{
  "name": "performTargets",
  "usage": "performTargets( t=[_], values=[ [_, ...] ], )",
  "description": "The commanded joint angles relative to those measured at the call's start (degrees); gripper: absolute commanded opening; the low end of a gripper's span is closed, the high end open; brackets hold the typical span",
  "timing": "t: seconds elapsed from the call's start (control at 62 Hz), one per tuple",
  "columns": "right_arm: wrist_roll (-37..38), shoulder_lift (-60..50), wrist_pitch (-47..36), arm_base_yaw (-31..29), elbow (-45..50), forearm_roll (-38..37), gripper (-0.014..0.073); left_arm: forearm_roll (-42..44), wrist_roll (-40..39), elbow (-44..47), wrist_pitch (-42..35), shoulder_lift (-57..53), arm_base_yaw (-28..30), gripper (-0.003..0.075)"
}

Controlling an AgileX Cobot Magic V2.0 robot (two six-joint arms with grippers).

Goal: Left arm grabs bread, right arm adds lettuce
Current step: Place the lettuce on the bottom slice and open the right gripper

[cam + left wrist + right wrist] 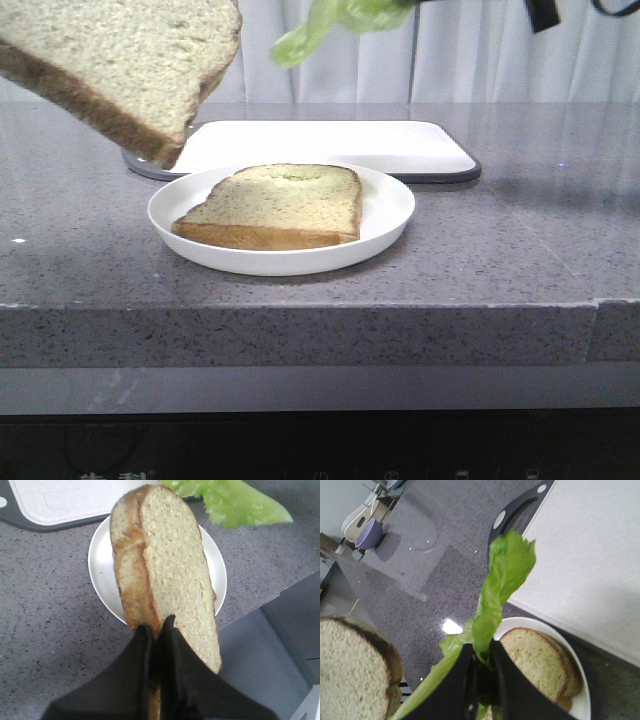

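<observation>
I need to let go of the lettuce with my right gripper on the thinner slice (pixel 272 187) that lies flat on the white plate.
My left gripper (pixel 157 625) is shut on the bread (pixel 165 565), a thick slice with a pale speckled face and brown crust, held on edge above the white plate (pixel 102 565). The front view has that bread (pixel 120 60) in the air at the top left. My right gripper (pixel 481 650) is shut on the lettuce (pixel 502 585), a bright green ruffled leaf that hangs past the fingers. Seen from the front, the lettuce (pixel 335 25) dangles high above the plate's far side. A thinner slice with a dented middle (pixel 280 205) lies flat on the plate (pixel 385 215).
A white cutting board with a dark rim (pixel 330 145) lies right behind the plate. The grey speckled counter ends in a front edge (pixel 300 310) close to the plate. Far off in the right wrist view, a purple bowl (pixel 369 534) sits beside other small items.
</observation>
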Motion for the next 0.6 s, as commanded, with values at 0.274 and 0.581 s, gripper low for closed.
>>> performTargets(
  t=[0.274,0.581],
  values=[
    [-5.6,-1.3,1.4,6.8,2.6,5.6,-0.0066,1.2,-1.8,-1.5,-4.5,-4.2,3.6,-0.002],
    [-5.6,4.7,3.0,7.6,2.6,5.7,-0.0066,1.2,-1.8,-1.5,-4.1,-4.2,5.4,-0.002]
  ],
)
